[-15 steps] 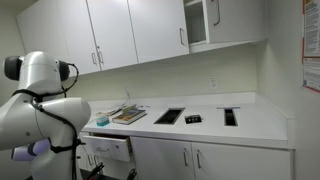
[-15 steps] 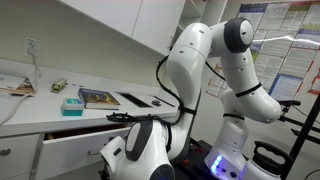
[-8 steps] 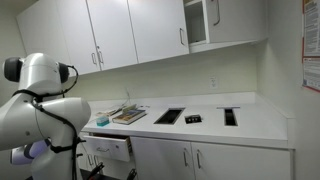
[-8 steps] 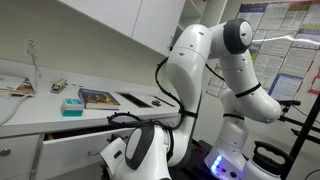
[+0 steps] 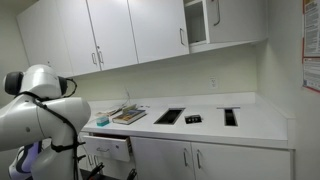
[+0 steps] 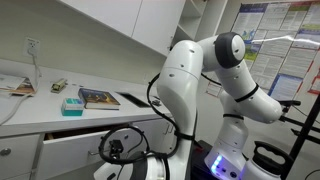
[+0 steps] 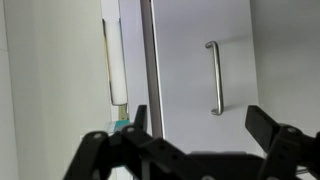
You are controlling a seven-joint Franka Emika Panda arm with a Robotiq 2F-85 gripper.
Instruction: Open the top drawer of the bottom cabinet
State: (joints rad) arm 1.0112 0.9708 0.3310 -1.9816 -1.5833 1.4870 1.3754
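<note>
I need to close my gripper on the silver bar handle's middle (image 5: 103, 149) (image 7: 217, 79) on the partly open top drawer, so that it can pull the drawer further out.
The bottom cabinet (image 5: 215, 160) is a low white unit under a white countertop (image 5: 250, 122). Its top drawer (image 5: 108, 149) stands partly pulled out at the left end, with tan wood showing inside; it also shows in an exterior view (image 6: 72, 146). My gripper (image 7: 200, 128) is open and empty. In the wrist view its two black fingers frame a flat white front with a silver bar handle (image 7: 213, 78), and they do not touch it. In an exterior view my wrist (image 6: 130, 158) hangs low in front of the drawer.
On the countertop lie a teal box (image 6: 72, 104), a book (image 6: 98, 97), papers (image 5: 110, 112) and dark trays (image 5: 170, 116). Tall white wall cupboards (image 5: 130, 35) hang above. The robot's white body (image 6: 200, 90) fills the floor space in front of the cabinet.
My gripper has moved clearly lower near the drawer's front edge. The drawer stays partly open as before.
</note>
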